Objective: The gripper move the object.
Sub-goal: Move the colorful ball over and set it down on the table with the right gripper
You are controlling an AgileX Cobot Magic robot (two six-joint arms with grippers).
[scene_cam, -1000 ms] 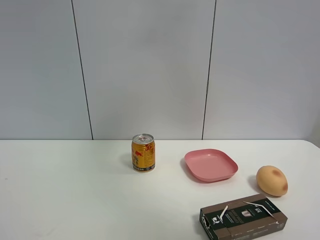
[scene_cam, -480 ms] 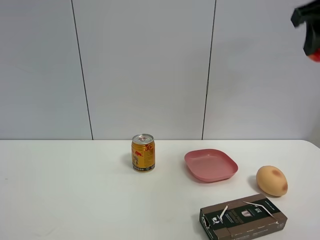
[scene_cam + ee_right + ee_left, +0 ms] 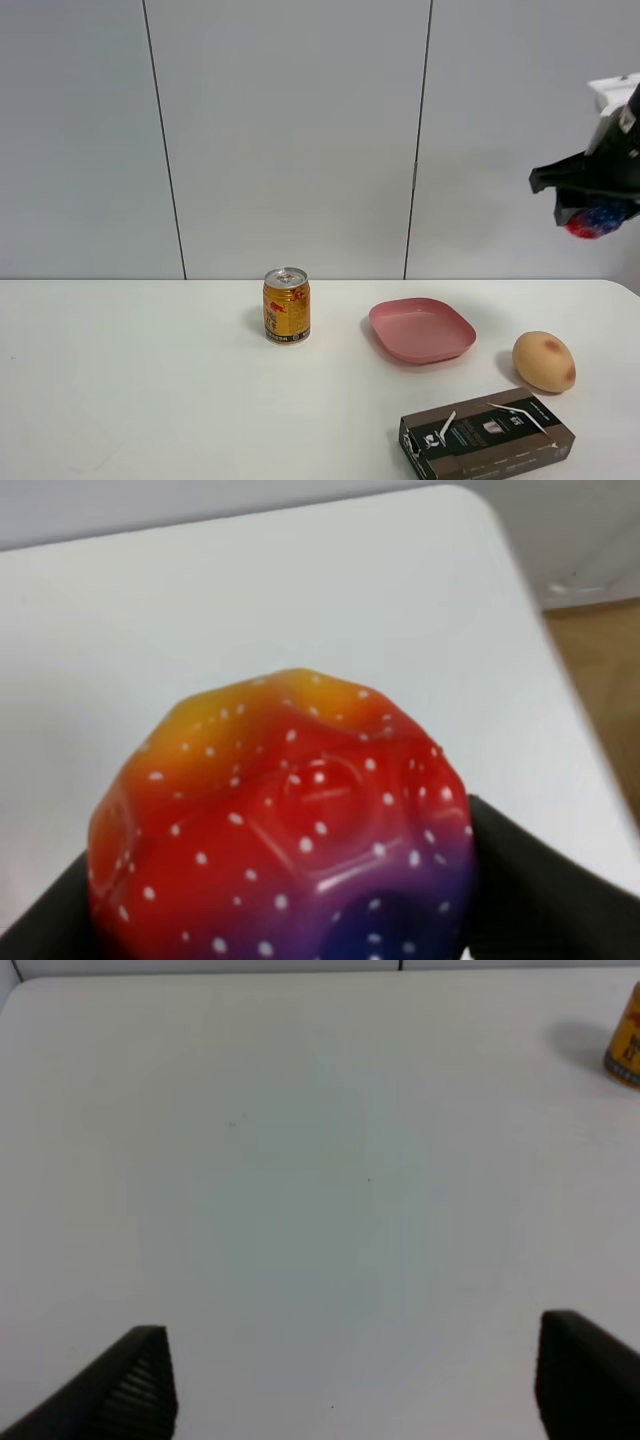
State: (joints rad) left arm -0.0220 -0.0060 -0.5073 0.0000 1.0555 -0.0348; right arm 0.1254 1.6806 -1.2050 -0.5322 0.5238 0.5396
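Note:
My right gripper is going to release the ball on the white table (image 3: 507, 315) just behind the tan egg-shaped thing, beside the pink plate.
My right gripper (image 3: 592, 205) hangs high in the air at the right edge of the exterior view, shut on the mottled red, blue and purple ball (image 3: 596, 221). In the right wrist view the ball (image 3: 285, 825) fills the frame between the black jaws, with the white table far below. My left gripper (image 3: 350, 1380) is open and empty over bare white table; only its two black fingertips (image 3: 135, 1385) show. The left arm is out of the exterior view.
On the white table stand a gold drink can (image 3: 286, 306), a pink plate (image 3: 421, 330), a tan egg-shaped thing (image 3: 544, 361) and a dark box (image 3: 486, 436) at the front right. The can's edge shows in the left wrist view (image 3: 625, 1045).
My right gripper with the ball came into view at the top right, then moved down and a little left. The things on the table have not moved.

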